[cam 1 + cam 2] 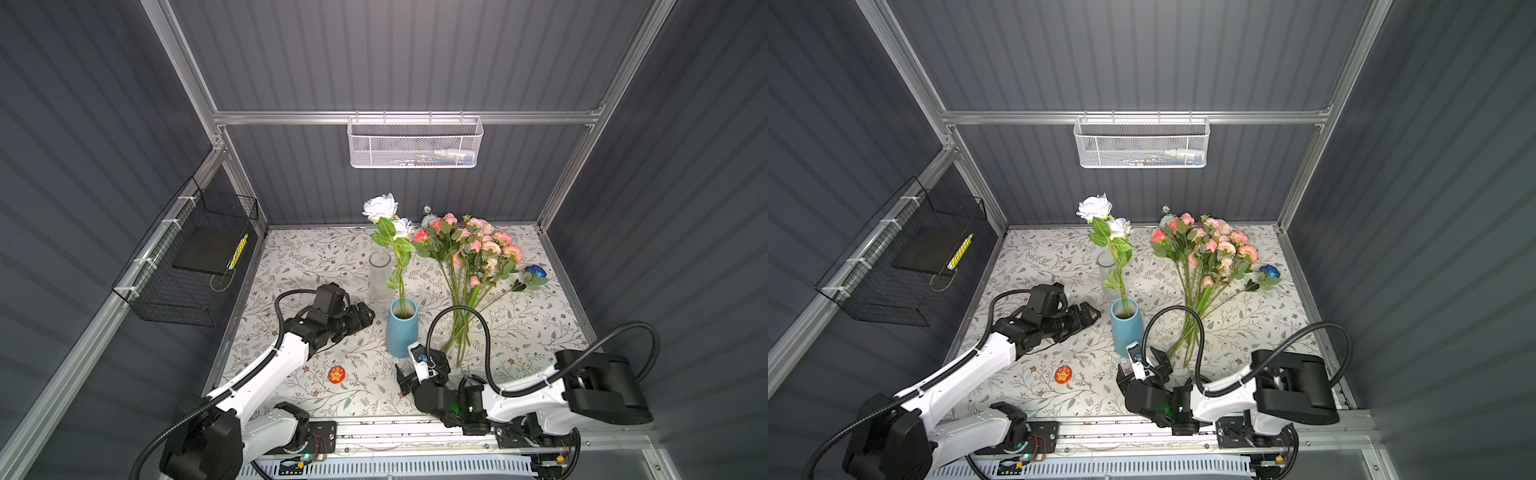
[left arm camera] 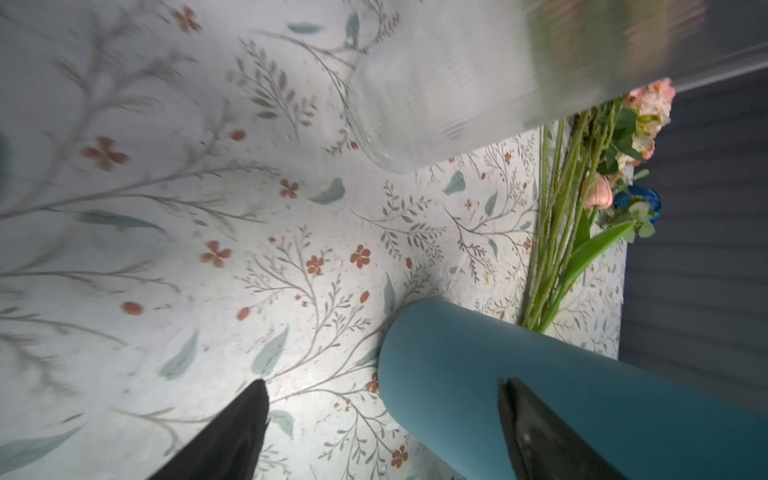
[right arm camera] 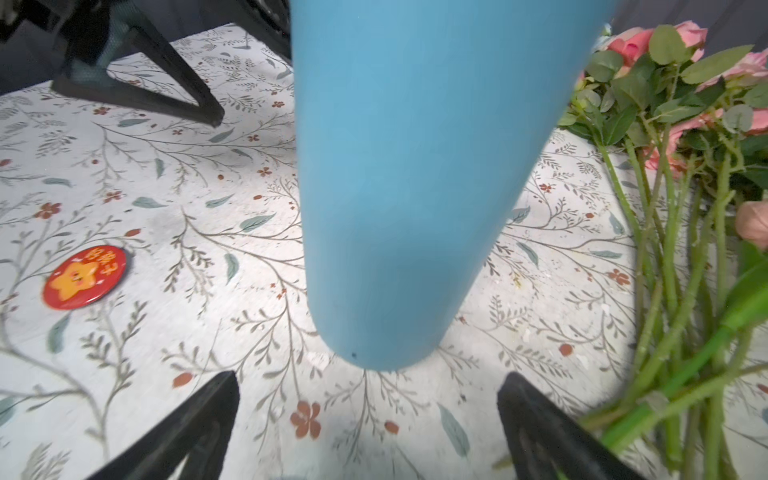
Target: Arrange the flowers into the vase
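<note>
The pink tulip on the bunch should be next for my right gripper, which should close on the tulip's stem [image 1: 468, 303] [image 3: 724, 324] at the base of its leaf.
A blue vase [image 1: 401, 328] [image 1: 1126, 328] stands mid-table with a white rose [image 1: 379, 206] upright in it, and a second white bloom [image 1: 402, 227] lower on the stems. The other flowers [image 1: 469, 249] [image 3: 665, 174], pink, peach and cream, lie in a bunch to its right, with a deep blue one [image 1: 535, 271] at the far right. My left gripper [image 1: 365, 316] [image 2: 382, 382] is open just left of the vase [image 2: 540, 395], holding nothing. My right gripper [image 1: 417, 360] [image 3: 370, 376] is open just in front of the vase's base [image 3: 415, 166], also empty.
A clear glass vase [image 1: 380, 276] stands right behind the blue one. A red star badge [image 1: 336, 375] [image 3: 85, 276] lies on the floral tablecloth at the front. A white mesh basket [image 1: 415, 143] hangs on the back wall, a black wire basket [image 1: 187, 257] on the left wall.
</note>
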`<state>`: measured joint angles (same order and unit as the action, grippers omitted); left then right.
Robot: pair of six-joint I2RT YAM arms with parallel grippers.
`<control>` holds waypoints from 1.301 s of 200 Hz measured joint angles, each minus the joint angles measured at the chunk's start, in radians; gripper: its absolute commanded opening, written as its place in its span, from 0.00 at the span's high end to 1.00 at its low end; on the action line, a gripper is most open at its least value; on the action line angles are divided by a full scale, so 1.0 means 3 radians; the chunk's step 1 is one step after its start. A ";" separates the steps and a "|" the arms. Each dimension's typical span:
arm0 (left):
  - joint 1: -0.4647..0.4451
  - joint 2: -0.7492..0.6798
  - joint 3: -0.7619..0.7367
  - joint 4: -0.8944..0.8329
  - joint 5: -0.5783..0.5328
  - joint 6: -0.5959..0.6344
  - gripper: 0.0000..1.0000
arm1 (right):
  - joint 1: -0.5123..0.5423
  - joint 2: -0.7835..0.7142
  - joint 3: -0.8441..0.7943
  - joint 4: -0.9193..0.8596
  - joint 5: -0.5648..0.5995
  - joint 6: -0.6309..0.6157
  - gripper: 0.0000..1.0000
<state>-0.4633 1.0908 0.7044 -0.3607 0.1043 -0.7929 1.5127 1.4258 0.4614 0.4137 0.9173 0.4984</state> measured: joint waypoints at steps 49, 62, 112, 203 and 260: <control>0.0000 -0.0717 0.0013 -0.0132 -0.0453 0.0036 0.00 | -0.0013 -0.1462 0.0038 -0.1381 0.0198 0.0665 0.08; 0.0000 -0.0801 0.0013 -0.0131 -0.0512 0.0048 0.00 | -0.0298 -0.1801 0.0139 -0.1754 0.0092 0.0800 0.14; 0.0000 -0.0797 0.0013 -0.0146 -0.0579 0.0103 0.00 | -0.2234 -0.2134 0.0577 -0.2628 -0.0928 0.0954 0.36; 0.0000 -0.0762 -0.0006 -0.0142 -0.0510 0.0165 0.00 | -0.3956 -0.0278 0.1349 -0.2763 -0.2522 0.0649 0.52; 0.0000 -0.0762 -0.0085 -0.0126 -0.0486 0.0201 0.00 | -0.4030 0.0329 0.1593 -0.2598 -0.2852 0.0621 0.41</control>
<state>-0.4633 0.8623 0.6788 -0.3985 -0.0414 -0.7326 0.3038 1.5246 0.9394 -0.3656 0.0616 0.6846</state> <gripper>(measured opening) 0.997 0.607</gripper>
